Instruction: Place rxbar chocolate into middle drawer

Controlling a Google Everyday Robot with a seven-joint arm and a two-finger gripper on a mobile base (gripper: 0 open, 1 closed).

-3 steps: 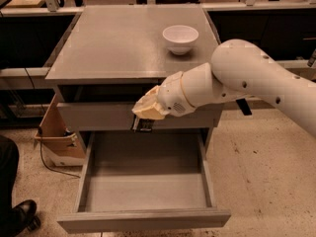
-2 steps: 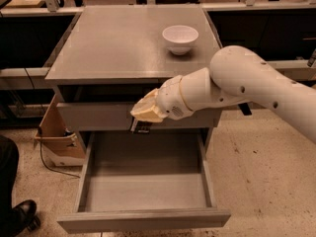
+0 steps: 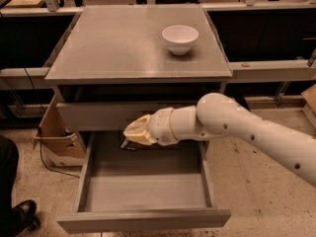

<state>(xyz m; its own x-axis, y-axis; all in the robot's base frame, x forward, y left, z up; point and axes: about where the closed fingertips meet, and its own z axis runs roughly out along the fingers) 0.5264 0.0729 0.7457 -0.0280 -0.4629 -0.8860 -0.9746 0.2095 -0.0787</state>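
Observation:
Next, I release the rxbar chocolate from my gripper onto the middle drawer's bare bottom (image 3: 128, 182), a little toward the side where the cardboard box is.
The middle drawer (image 3: 146, 191) is pulled wide open on the grey cabinet, and its flat grey inside is bare. My gripper (image 3: 132, 138), with tan fingers on the end of the white arm, reaches in from the right and sits low over the drawer's back left part, just under the upper drawer front (image 3: 94, 115). It is shut on the rxbar chocolate (image 3: 129, 144), a small dark bar that shows just below the fingers, still well above the drawer floor. Most of the bar is hidden by the gripper.
A white bowl (image 3: 180, 37) stands on the cabinet top (image 3: 113, 43) at the back right. An open cardboard box (image 3: 55, 132) sits on the floor left of the cabinet. A person's dark shoe (image 3: 19, 215) is at the lower left.
My gripper has moved down and a little left with the bar, from in front of the upper drawer front to inside the back of the open drawer.

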